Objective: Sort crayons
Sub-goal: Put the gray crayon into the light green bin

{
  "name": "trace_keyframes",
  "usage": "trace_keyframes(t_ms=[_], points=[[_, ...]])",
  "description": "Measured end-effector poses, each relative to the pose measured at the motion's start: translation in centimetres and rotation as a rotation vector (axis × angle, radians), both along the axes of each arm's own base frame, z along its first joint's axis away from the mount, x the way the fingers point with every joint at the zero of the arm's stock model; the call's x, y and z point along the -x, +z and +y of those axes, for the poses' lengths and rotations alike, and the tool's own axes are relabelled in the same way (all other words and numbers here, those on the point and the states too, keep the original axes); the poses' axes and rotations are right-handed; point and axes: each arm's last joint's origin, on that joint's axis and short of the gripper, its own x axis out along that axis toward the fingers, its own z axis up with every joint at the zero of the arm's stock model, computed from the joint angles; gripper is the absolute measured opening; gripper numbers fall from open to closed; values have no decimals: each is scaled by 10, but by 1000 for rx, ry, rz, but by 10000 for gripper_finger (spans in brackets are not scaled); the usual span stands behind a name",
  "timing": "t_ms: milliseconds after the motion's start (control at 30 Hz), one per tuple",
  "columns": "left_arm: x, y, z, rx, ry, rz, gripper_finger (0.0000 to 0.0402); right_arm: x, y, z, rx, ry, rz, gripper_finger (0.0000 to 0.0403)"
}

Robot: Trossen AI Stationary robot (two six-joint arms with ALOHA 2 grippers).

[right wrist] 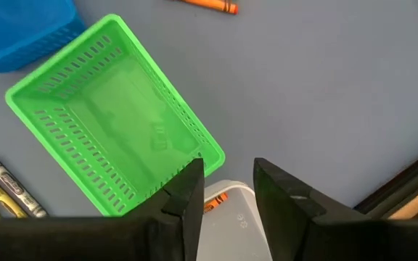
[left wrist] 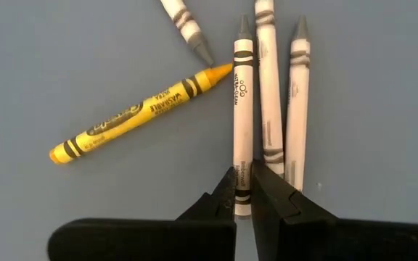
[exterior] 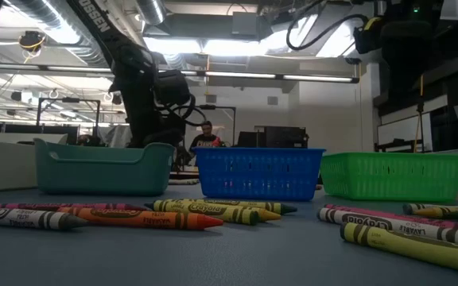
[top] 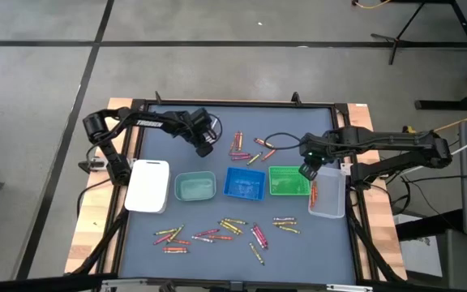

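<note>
My left gripper will carry the grey crayon over and let go of it from above, dropping it into the empty teal tray [top: 194, 185] next to the blue one.
My left gripper [top: 203, 147] [left wrist: 244, 199] is low over the far part of the mat and shut on a grey crayon [left wrist: 243, 109]. That crayon lies beside two more grey crayons [left wrist: 281, 94], with a yellow crayon [left wrist: 133, 114] and a fourth grey one [left wrist: 187, 25] close by. My right gripper [top: 308, 170] [right wrist: 228, 190] is open and empty, above the seam between the green tray [right wrist: 115, 116] and the clear tray [top: 327, 197]. An orange crayon [right wrist: 216, 201] lies in the clear tray. Many more crayons [top: 217, 231] lie on the near part of the mat. My left gripper pinches the grey crayon between its two fingers at its blunt end [left wrist: 243, 181], one finger on each side. The fingers come from above and lie across the crayon. The crayon lies parallel to its two neighbours; whether it is off the mat I cannot tell.
A row of trays stands across the mat's middle: white [top: 148, 185], teal [top: 195, 186], blue [top: 245, 182], green [top: 289, 180], clear. More crayons [top: 246, 146] lie beyond the row. Raised edges frame the mat. In the low view crayons [exterior: 133, 216] lie in front of the trays.
</note>
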Motion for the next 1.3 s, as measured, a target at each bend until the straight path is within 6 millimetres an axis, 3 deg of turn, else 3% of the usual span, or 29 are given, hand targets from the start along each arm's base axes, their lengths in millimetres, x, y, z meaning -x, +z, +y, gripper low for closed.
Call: trace_keyframes(t_ms=[333, 533, 833, 1133, 1300], points=[[-21, 40, 12, 0, -19, -46, 4, -2, 1, -1, 22, -5, -23, 120], [-24, 71, 6, 142, -58, 27, 4, -10, 4, -3, 116, 31, -89, 120], [-28, 110, -37, 262, -135, 245, 4, -24, 11, -7, 247, 95, -214, 120], [-37, 112, -91, 286, -227, 347, 4, -26, 10, -7, 260, 121, -226, 120], [-42, 112, -120, 275, -288, 358, 4, -24, -3, -7, 256, 126, -190, 120]])
